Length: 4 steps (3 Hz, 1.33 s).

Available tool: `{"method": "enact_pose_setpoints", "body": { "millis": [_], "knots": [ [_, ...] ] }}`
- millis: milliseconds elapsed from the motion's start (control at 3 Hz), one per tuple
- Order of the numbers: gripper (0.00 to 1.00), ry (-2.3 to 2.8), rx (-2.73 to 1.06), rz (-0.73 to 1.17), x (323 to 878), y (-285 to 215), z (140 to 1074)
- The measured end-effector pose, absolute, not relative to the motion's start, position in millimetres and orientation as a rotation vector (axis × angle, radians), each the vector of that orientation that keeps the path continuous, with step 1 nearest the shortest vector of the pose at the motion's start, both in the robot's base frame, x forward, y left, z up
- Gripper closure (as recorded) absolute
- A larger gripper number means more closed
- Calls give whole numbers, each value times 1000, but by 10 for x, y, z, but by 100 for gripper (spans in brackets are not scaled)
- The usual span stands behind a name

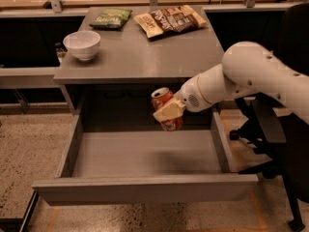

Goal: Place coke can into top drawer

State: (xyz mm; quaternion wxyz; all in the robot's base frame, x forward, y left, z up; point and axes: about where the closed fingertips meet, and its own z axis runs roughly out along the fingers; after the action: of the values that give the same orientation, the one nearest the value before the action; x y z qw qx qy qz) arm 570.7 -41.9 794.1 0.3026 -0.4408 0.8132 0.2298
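Observation:
Next, my gripper sets the coke can down upright on the middle of the open drawer's grey bottom (155, 149). The can still hangs above the drawer's rear part.
The coke can (163, 99), red with a silver top, is held tilted in my gripper (169, 112), which is shut on it. Gripper and can hang in front of the grey table's edge, above the rear part of the open top drawer (145, 187). The can is clear of the drawer floor. The drawer is pulled far out and its inside is bare grey. My white arm (251, 79) reaches in from the right.
On the grey table (145, 57) stand a white bowl (82, 44) at the left, a green snack bag (110, 18) and a brown snack bag (170, 20) at the back. A black office chair (285, 139) stands at the right.

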Motion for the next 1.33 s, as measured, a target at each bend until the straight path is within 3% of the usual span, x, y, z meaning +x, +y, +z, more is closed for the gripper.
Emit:
{"method": "enact_pose_setpoints", "body": {
  "millis": [667,1333],
  "knots": [
    [100,2124,-1270,564,5715,-302,7817],
    [100,1856,-1240,771,5560,-140,7528]
  ]
}}
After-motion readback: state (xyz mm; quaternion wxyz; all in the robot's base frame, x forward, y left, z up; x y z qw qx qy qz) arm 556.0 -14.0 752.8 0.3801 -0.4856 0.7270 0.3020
